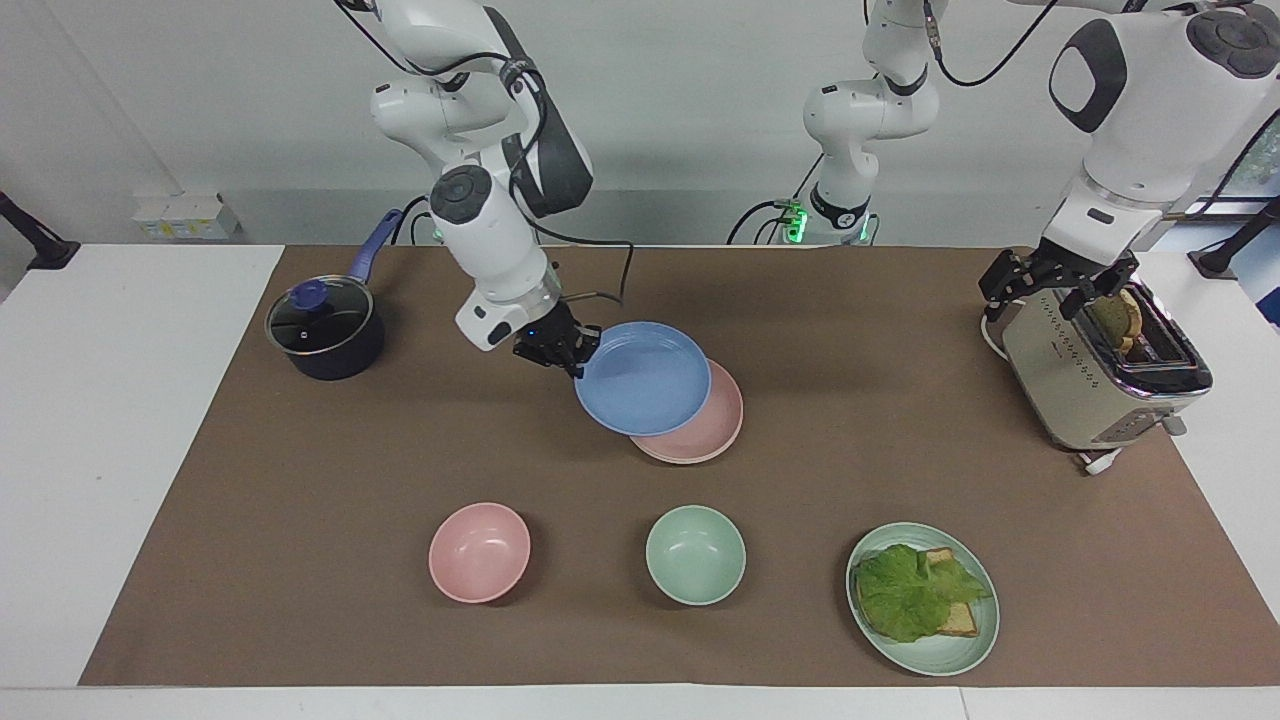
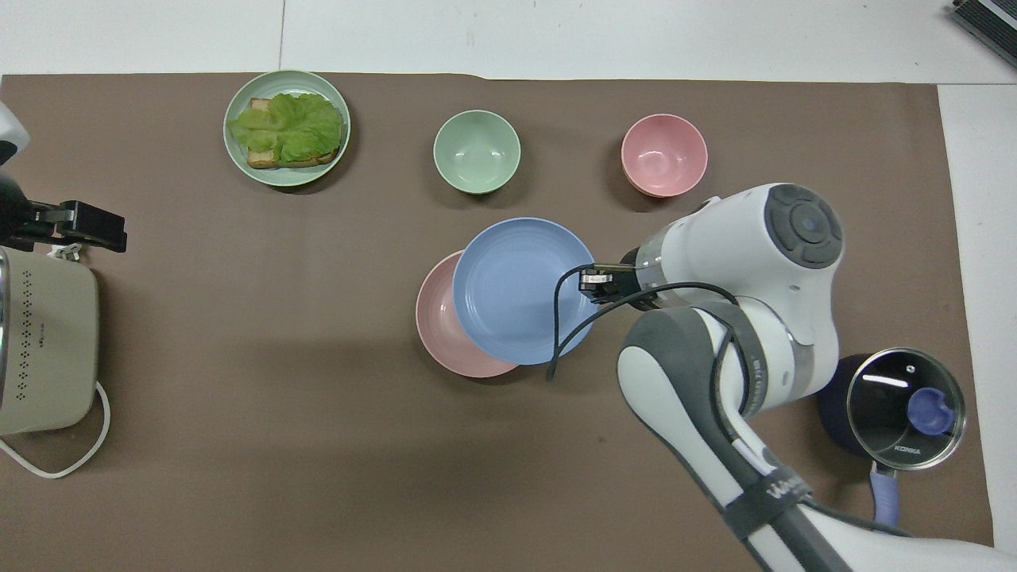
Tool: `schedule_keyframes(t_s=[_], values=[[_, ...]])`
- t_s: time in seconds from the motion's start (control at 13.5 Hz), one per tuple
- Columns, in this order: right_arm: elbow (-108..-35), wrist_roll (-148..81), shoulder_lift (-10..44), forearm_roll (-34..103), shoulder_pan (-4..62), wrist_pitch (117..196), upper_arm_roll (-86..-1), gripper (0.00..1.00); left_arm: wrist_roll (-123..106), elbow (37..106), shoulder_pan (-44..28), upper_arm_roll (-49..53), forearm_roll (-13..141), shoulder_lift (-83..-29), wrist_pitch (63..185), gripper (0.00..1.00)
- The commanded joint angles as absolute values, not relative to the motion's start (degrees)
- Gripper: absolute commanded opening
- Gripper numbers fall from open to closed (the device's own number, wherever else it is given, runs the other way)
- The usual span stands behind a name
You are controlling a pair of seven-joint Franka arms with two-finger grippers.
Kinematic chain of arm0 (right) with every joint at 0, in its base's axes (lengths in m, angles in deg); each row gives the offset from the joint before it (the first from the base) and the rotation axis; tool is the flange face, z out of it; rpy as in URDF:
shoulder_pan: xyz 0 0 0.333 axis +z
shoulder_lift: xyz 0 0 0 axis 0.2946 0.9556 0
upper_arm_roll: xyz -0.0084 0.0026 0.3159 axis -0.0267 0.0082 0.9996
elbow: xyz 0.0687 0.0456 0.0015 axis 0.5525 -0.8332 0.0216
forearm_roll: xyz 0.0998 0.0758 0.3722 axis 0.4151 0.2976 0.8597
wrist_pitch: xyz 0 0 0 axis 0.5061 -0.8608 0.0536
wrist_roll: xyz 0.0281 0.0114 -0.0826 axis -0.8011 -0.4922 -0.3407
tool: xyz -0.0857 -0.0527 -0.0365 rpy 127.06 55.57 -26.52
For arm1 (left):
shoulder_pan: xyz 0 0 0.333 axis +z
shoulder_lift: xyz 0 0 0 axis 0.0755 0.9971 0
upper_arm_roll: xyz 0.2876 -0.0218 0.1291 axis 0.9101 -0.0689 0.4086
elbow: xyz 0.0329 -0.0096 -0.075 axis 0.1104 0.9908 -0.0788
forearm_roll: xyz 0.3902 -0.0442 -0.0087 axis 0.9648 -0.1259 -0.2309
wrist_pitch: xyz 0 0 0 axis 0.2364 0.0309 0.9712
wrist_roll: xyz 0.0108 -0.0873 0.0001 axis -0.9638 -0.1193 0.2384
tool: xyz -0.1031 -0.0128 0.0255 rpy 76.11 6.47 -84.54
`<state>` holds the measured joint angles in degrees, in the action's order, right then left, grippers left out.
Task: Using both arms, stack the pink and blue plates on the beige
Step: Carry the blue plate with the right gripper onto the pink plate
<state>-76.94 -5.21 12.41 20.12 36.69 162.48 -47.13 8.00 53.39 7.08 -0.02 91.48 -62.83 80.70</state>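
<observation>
The robot's right gripper needs to release the blue plate flat on top of the pink plate [image 2: 482,311] at the middle of the mat.
My right gripper [image 1: 575,358] is shut on the rim of the blue plate [image 1: 645,378] and holds it tilted in the air. The blue plate [image 2: 520,302] overlaps the pink plate [image 1: 715,425], covering the part toward the right arm's end of the table. The pink plate [image 2: 441,334] lies flat at the mat's middle. A thin second rim peeks from under it, and I cannot tell whether that is the beige plate. My left gripper [image 1: 1062,290] hangs open over the toaster [image 1: 1090,385] and waits.
A dark lidded pot [image 1: 325,330] stands at the right arm's end. Farther from the robots sit a pink bowl [image 1: 480,552], a green bowl [image 1: 695,555] and a green plate [image 1: 975,640] with a lettuce sandwich. Toast sticks out of the toaster's slot.
</observation>
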Motion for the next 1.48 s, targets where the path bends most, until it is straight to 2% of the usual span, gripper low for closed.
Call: schedule_keyframes(t_s=[0.0, 0.22, 0.74, 0.96, 1.26, 1.4], values=[[-73.41, -2.29, 16.71, 18.2, 38.23, 163.92, -47.36, 0.0, 8.34, 53.2, 7.67, -0.41, 91.68, -63.51, 79.69, 1.0], [-73.58, -1.15, 19.26, 18.02, 40.69, 165.86, -47.45, 0.0, 8.34, 53.2, 7.67, -0.41, 91.68, -63.51, 79.69, 1.0], [-74.2, -2.03, 20.94, 17.05, 40.6, 166.21, -47.45, 0.0, 8.34, 53.2, 7.67, -0.41, 91.77, -63.51, 79.69, 1.0], [-75.25, -2.2, 21.2, 17.05, 40.43, 168.85, -47.36, 0.0, 8.34, 53.2, 7.67, -0.41, 91.77, -63.51, 79.69, 1.0], [-75.26, -1.85, 21.2, 17.14, 40.51, 168.67, -47.36, 0.16, 8.34, 53.2, 7.67, -0.41, 91.77, -63.42, 79.69, 1.0], [-75.26, -1.59, 21.2, 17.22, 40.6, 168.15, -47.36, 0.16, 8.34, 53.2, 7.67, -0.41, 91.77, -63.51, 79.69, 1.0]])
